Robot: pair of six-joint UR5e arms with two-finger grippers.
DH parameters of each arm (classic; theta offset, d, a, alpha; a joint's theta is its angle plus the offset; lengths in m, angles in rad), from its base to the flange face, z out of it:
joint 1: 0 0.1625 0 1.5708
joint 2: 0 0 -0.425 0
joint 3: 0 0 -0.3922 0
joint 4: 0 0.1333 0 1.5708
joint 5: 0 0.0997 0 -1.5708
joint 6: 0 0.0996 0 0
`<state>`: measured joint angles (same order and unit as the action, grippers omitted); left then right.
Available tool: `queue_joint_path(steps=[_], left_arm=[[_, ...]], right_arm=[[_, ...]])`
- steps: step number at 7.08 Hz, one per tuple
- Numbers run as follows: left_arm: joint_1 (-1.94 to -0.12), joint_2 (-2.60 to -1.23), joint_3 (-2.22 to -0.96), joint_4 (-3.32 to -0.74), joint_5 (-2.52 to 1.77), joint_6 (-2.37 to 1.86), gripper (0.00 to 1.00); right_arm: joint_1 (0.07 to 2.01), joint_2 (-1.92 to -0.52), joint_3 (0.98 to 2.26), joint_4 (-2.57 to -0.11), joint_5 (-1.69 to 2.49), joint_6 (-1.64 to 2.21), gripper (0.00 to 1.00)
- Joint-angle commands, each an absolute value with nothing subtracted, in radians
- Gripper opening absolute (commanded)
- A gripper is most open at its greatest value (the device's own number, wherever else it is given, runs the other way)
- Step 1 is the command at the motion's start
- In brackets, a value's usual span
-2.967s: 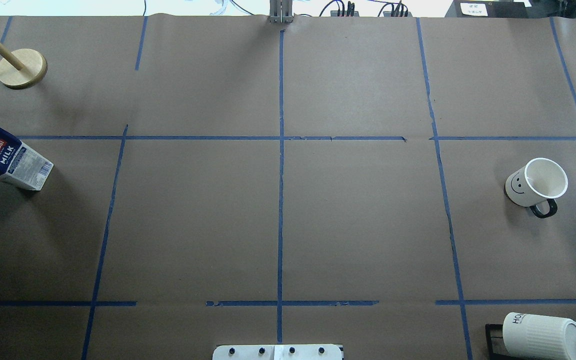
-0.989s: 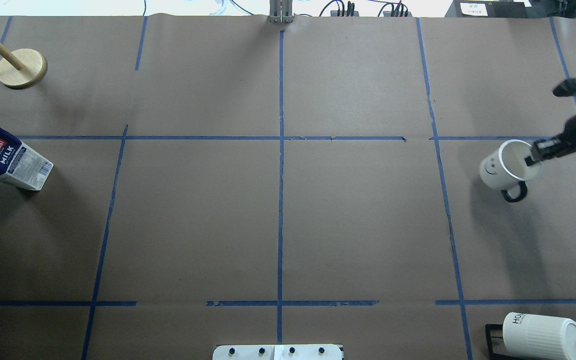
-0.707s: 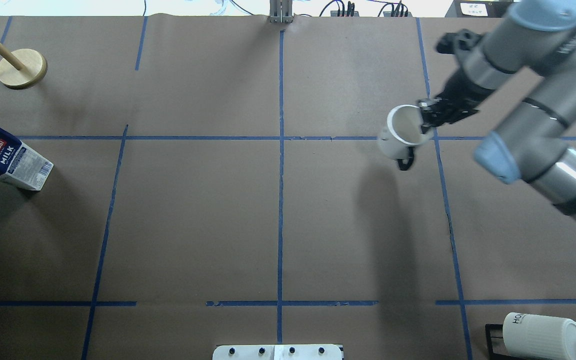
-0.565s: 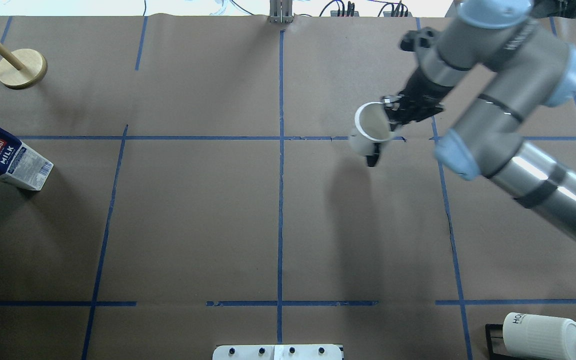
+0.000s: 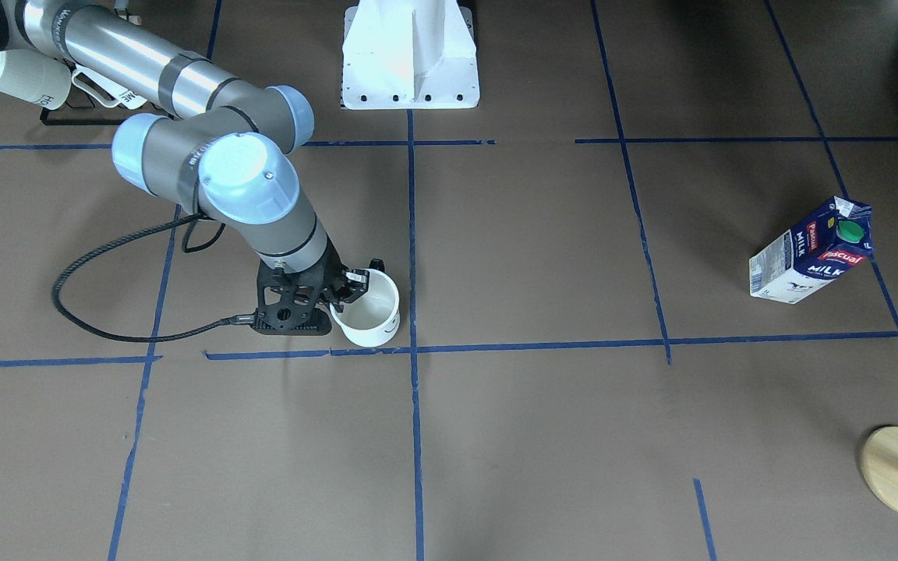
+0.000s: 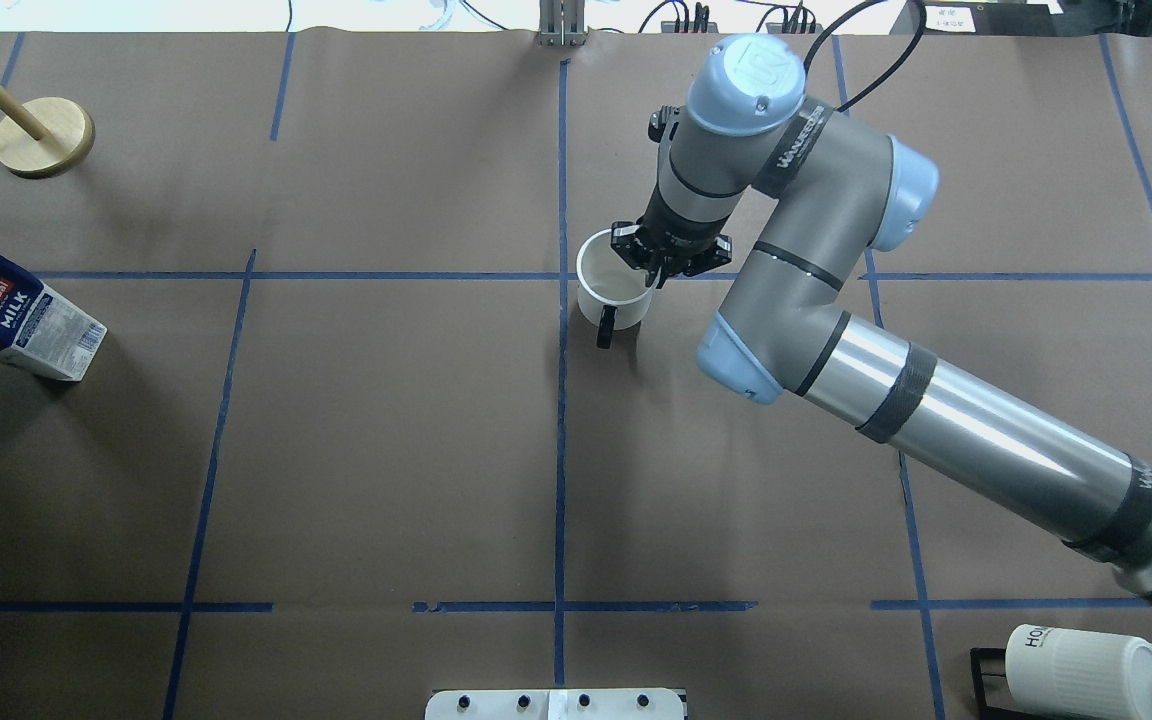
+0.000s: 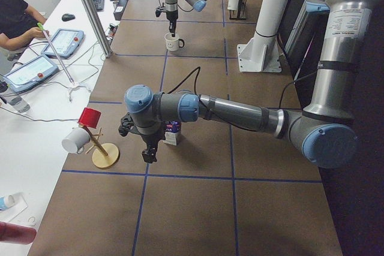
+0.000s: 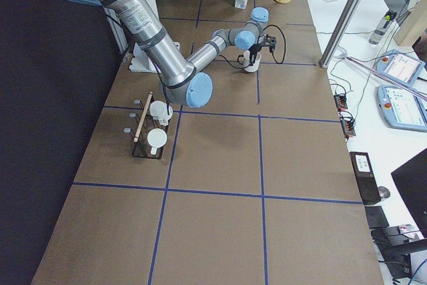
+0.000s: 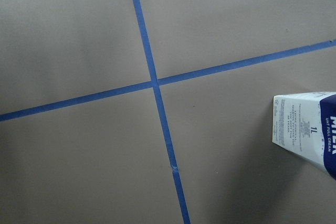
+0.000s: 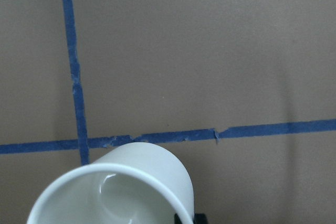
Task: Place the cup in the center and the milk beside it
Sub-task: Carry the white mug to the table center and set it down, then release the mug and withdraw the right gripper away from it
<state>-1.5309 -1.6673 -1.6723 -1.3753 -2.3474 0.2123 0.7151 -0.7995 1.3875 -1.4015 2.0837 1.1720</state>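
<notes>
My left gripper is to move to the milk carton next and grip it across its top end (image 5: 845, 230), by the green cap.
The white cup (image 6: 614, 290) hangs upright from my right gripper (image 6: 648, 268), which is shut on its rim. It is low over the table, just right of the center tape crossing (image 6: 563, 276). I cannot tell whether it touches the table. The front view shows the cup (image 5: 369, 313) beside the crossing (image 5: 412, 348). The right wrist view shows the cup (image 10: 123, 187) from above. The milk carton (image 6: 21, 320) stands at the far left edge and also shows in the left wrist view (image 9: 310, 129). My left gripper (image 7: 147, 155) shows only in the left side view, beside the milk; I cannot tell whether it is open or shut.
A wooden stand (image 6: 43, 137) is at the back left corner. Ribbed "HOME" mugs (image 6: 1086, 672) lie on a black rack at the front right. The right arm's forearm (image 6: 936, 440) crosses the right half of the table. The robot base (image 5: 410, 54) stands at the near middle edge.
My right arm came in from the right, took the cup by its rim and carried it left to the center crossing. The milk has not moved.
</notes>
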Motion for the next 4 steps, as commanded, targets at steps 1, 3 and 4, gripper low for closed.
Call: queue_joint_path(steps=[1, 3, 4], left_arm=[[-1.531, -1.666, -1.684, -1.374, -2.349, 0.212, 1.0], [-1.529, -1.666, -1.718, -1.374, -2.444, 0.207, 1.0], [-1.529, -1.681, -1.738, -1.376, -2.465, 0.124, 1.0]], right_arm=[[0.706, -0.782, 1.365, -1.378, 2.074, 1.192, 0.64], [0.766, -0.785, 1.42, -1.385, 2.129, 1.244, 1.0], [0.87, -0.831, 1.463, -1.384, 2.263, 1.232, 1.0]])
